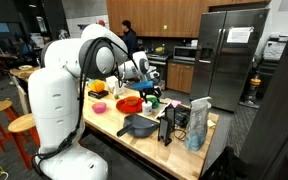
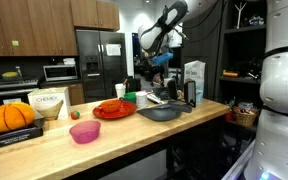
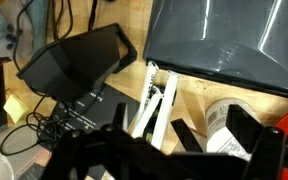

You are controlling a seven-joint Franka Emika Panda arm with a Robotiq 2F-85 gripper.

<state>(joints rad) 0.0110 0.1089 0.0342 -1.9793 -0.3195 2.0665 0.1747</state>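
Note:
The robot's gripper needs to close on the middle of the white utensil point(image 3: 164, 114) that lies closer to the white labelled container, next to the dark grey pan.
My gripper point(image 3: 216, 140) hangs open above the wooden counter point(image 3: 184, 95), with nothing between its dark fingers point(image 3: 187, 136). Below it lies a white labelled container point(image 3: 220, 122), seen by the right finger in the wrist view. To its left rest white utensils point(image 3: 154, 105). A dark grey pan point(image 3: 224, 40) sits beyond them, and a black device point(image 3: 79, 60) with cables lies at the left. In both exterior views the gripper point(image 1: 149, 74) point(image 2: 156, 58) is well above the counter, over the cluttered part next to the grey pan point(image 1: 139, 125) point(image 2: 162, 112).
A red plate point(image 2: 114, 109), a pink bowl point(image 2: 85, 131) and a pumpkin point(image 2: 11, 116) sit along the counter. A tall carton point(image 1: 197, 125) and a black box point(image 1: 166, 125) stand by the counter's end. A steel refrigerator point(image 1: 229, 60) is behind.

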